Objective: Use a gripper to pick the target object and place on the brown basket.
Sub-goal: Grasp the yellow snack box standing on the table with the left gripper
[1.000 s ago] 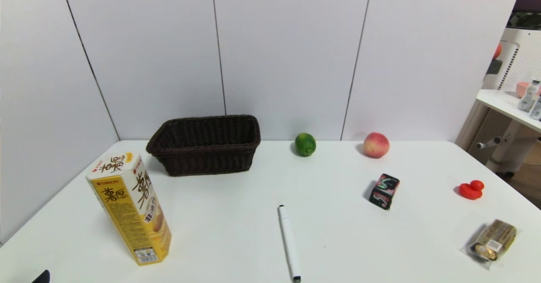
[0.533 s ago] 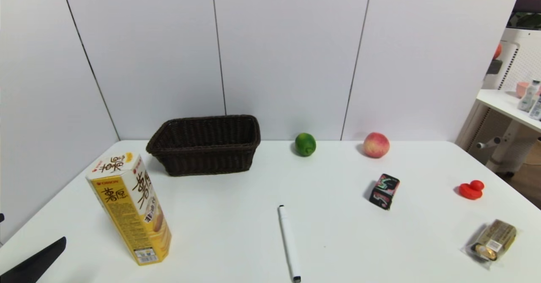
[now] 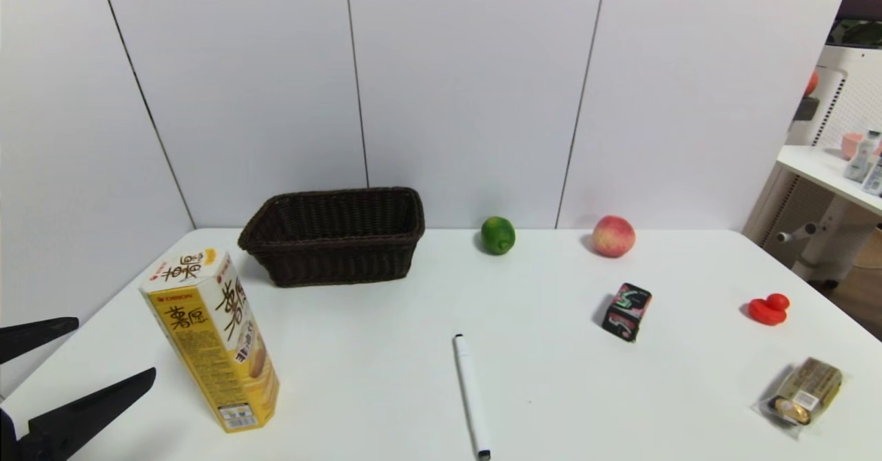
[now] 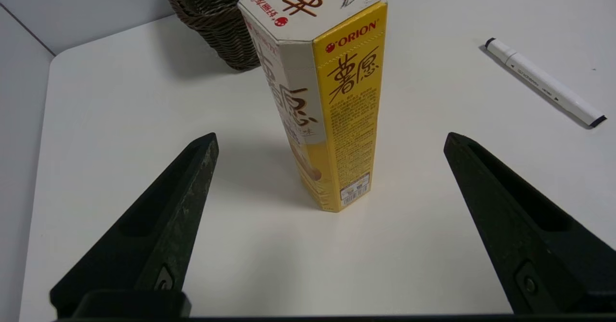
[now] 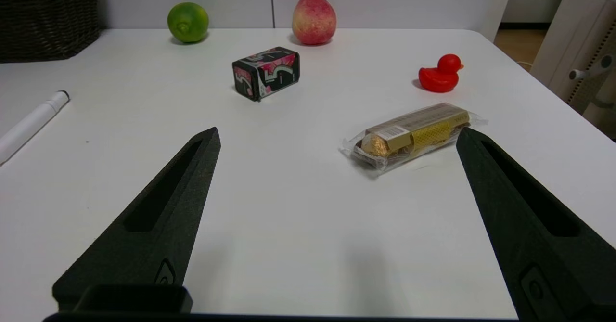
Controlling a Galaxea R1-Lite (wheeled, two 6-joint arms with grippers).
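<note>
The upper part of the yellow carton (image 3: 213, 305) (image 4: 330, 73) will be gripped by my left gripper, which will close around the carton's sides just below its white top.
The tall yellow hexagonal carton (image 3: 213, 340) with a white top stands upright at the table's near left; it also shows in the left wrist view (image 4: 332, 105). The dark brown wicker basket (image 3: 335, 235) sits empty behind it by the wall, with its corner in the left wrist view (image 4: 211, 19). My left gripper (image 3: 114, 349) is open at the table's left edge, its two black fingers a short way from the carton and not touching it; in the left wrist view (image 4: 329, 139) the carton stands ahead between the spread fingers. My right gripper (image 5: 337, 136) is open and empty, out of the head view.
A white marker (image 3: 471, 395) lies near the front middle. A lime (image 3: 497, 235) and a peach (image 3: 612, 236) sit by the wall. A small black patterned box (image 3: 626, 311), a red toy duck (image 3: 769, 309) and a wrapped chocolate pack (image 3: 803, 392) lie on the right.
My left gripper has come into the head view from the lower left corner and moved toward the carton, both fingers now showing. Nothing on the table has moved.
</note>
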